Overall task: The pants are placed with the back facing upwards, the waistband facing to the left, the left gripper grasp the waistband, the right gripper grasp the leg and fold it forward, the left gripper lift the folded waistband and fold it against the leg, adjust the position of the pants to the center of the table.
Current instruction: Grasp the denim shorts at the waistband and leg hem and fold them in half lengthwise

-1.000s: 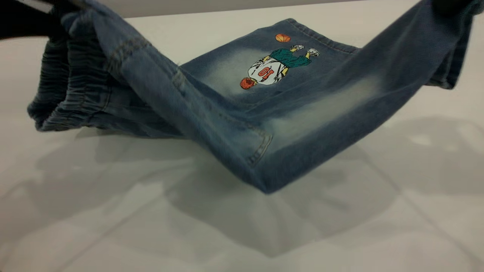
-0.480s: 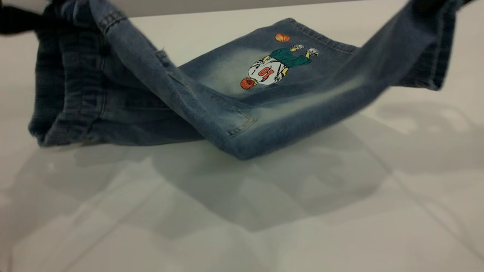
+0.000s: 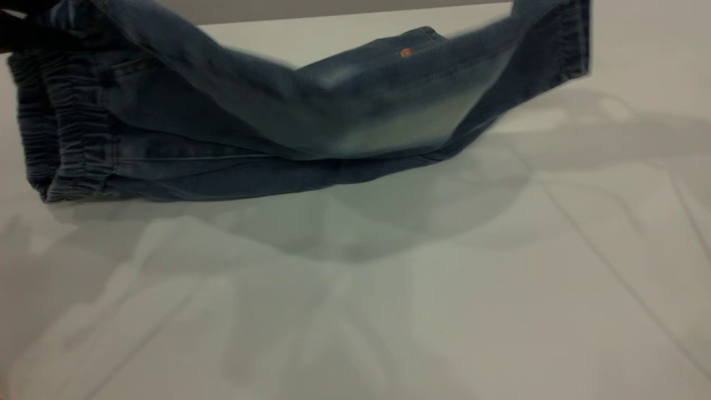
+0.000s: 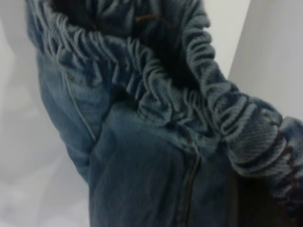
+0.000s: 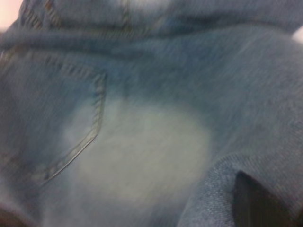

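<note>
Next, my left gripper sets the held waistband down on top of the other half [image 3: 46,176] of the shorts, which already lies on the white table.
The blue denim pants [image 3: 278,128] hang stretched between both grippers, low over the white table [image 3: 389,311]. The ruffled waistband [image 3: 61,139] droops at the left, its lower part touching the table. My left gripper [image 3: 14,30] shows only as a black shape at the top left edge, shut on the waistband [image 4: 156,85]. The leg [image 3: 444,105] with the pale oval [image 5: 142,151] rises to the top right, where the right gripper holds it out of the exterior view. One black fingertip [image 5: 255,205] shows with denim wrapped round it. The printed leg lies behind, only its orange ball [image 3: 407,52] showing.
The table stretches wide in front of and to the right of the pants, with faint shadows under the cloth. A grey wall edge [image 3: 333,8] runs along the back.
Both grippers have carried the lifted near half back over the printed leg. The sagging fold has gone from the front. The player print is now almost covered. The held leg hem has shifted left.
</note>
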`<state>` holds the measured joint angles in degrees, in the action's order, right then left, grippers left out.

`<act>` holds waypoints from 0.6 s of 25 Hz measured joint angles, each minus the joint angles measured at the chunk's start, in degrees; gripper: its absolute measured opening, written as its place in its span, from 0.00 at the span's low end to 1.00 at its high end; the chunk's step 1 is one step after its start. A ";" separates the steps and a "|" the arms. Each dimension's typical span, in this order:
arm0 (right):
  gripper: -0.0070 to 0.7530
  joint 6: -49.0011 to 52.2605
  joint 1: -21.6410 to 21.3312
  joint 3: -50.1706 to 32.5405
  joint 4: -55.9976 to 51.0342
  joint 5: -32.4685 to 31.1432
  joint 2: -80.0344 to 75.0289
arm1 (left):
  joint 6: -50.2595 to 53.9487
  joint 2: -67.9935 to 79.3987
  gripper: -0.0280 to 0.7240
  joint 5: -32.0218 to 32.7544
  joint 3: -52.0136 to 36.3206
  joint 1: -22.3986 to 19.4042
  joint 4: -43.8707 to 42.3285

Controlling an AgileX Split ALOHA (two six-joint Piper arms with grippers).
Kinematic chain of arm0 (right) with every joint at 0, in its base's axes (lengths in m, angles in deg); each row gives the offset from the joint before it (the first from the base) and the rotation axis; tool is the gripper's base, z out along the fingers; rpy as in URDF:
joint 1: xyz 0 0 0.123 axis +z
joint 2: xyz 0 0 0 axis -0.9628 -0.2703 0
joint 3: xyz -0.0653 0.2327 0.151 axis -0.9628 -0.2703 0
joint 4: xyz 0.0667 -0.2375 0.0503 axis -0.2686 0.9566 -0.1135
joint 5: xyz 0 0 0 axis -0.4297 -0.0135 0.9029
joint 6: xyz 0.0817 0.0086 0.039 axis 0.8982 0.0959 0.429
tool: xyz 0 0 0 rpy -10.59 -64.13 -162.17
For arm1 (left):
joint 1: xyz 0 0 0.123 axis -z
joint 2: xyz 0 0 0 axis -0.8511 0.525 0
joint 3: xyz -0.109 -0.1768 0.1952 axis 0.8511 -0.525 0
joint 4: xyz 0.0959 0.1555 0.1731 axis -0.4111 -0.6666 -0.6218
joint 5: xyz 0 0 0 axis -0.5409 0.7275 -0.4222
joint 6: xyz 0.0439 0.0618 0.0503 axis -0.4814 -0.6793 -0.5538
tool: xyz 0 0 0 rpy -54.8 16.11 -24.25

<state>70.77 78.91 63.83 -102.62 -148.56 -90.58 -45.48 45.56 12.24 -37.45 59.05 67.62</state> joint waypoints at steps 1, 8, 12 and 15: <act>0.04 0.38 0.00 1.94 0.00 0.00 -1.70 | 0.43 0.19 0.24 -0.97 0.00 0.00 0.00; 0.04 3.45 0.00 12.11 -0.78 0.00 -12.24 | 5.99 5.04 0.24 -4.84 0.05 0.00 0.00; 0.04 3.76 0.00 16.13 -3.39 0.00 -16.76 | 5.96 9.81 0.24 -5.24 0.05 0.00 -0.10; 0.04 4.38 0.08 17.39 -5.15 0.48 -19.47 | 6.11 13.10 0.24 -5.76 0.30 0.00 -0.14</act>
<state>75.14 78.99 81.21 -107.77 -148.09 -110.05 -39.37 58.66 6.48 -37.14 59.05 67.48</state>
